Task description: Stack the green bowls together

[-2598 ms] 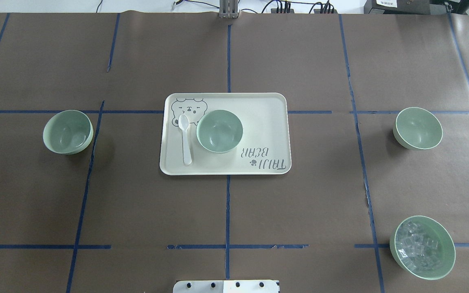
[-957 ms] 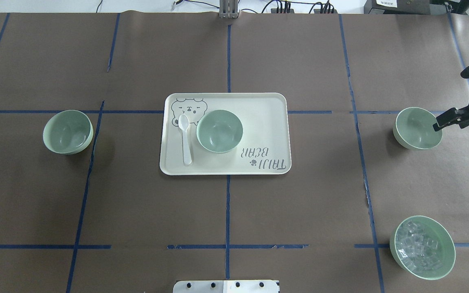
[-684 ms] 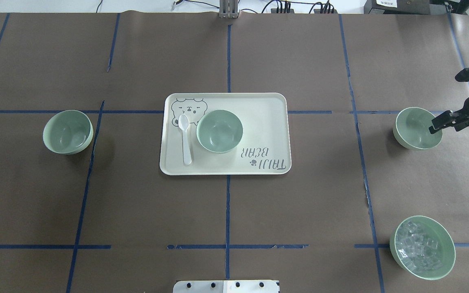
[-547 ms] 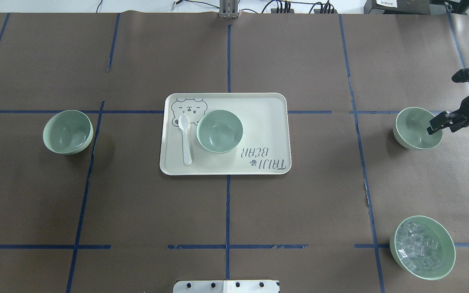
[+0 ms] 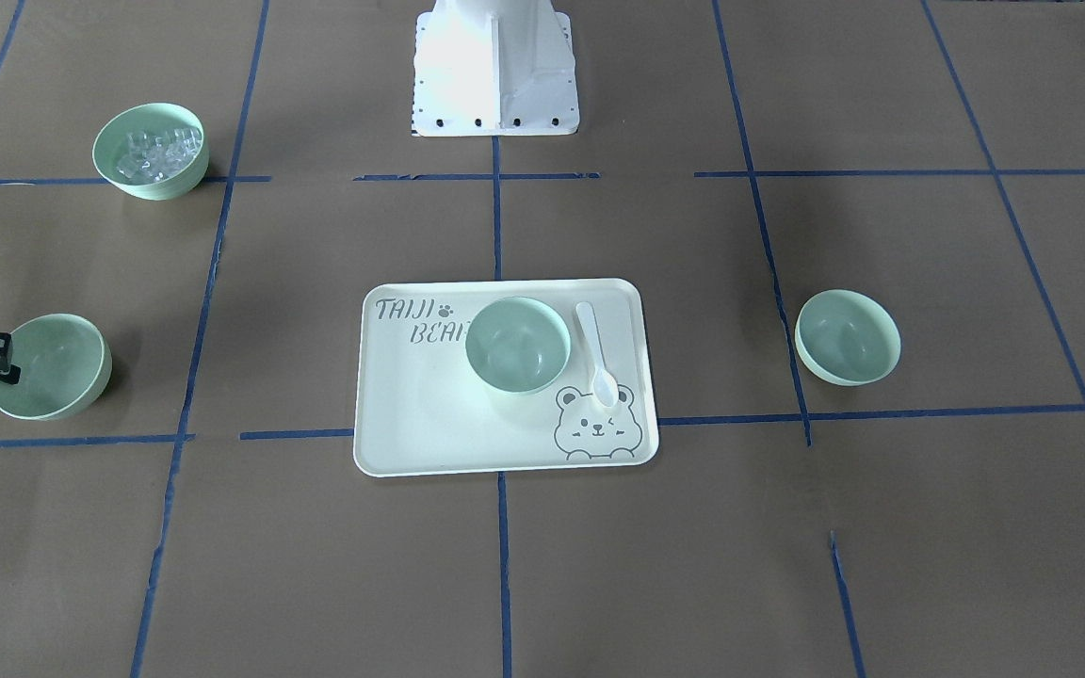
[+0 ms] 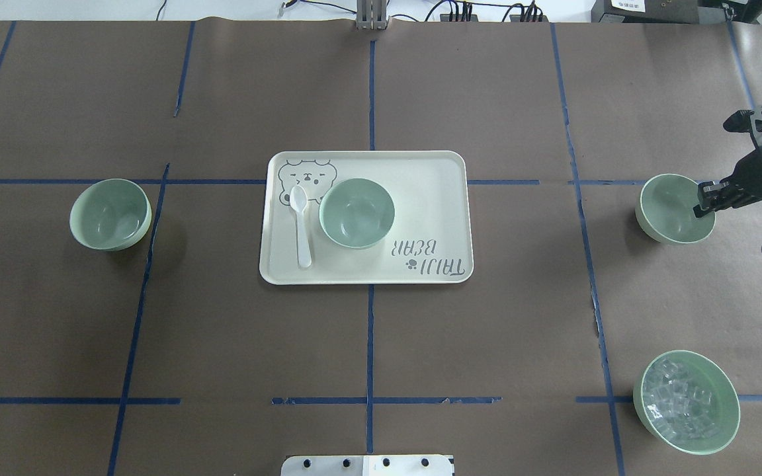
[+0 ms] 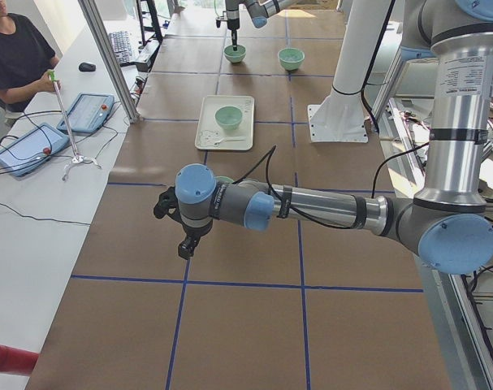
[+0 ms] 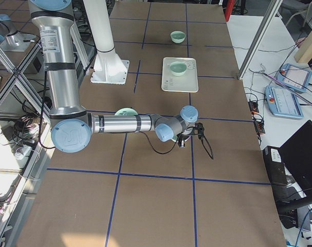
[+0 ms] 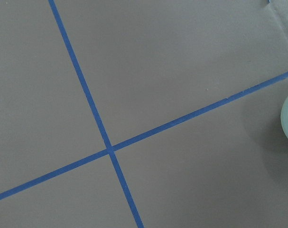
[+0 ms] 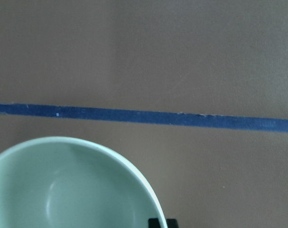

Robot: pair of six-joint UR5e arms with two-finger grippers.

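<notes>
Next, I release my right gripper's green bowl inside the green bowl (image 5: 519, 344) beside the white spoon on the cream tray.
Three plain green bowls stand upright and apart. One (image 6: 110, 214) is on the left of the table. One (image 6: 356, 213) is on the cream tray (image 6: 434, 178). One (image 6: 671, 210) is on the right and also shows in the front view (image 5: 53, 367). My right gripper (image 6: 700, 206) is at that bowl's right rim, fingers close together on it. The right wrist view shows the rim (image 10: 134, 175) running down to a black fingertip (image 10: 162, 223). The bowl rests on the table. My left gripper (image 7: 185, 240) shows only in the left side view, and I cannot tell its state.
A green bowl of clear cubes (image 6: 686, 402) stands at the near right. A white spoon (image 6: 301, 225) lies on the tray beside the middle bowl. The robot base (image 6: 366, 465) is at the near edge. Blue tape lines cross the brown table cover.
My right arm came in from the right and lowered its fingers onto the right bowl's rim. That bowl has shifted slightly left. The other bowls have not moved.
</notes>
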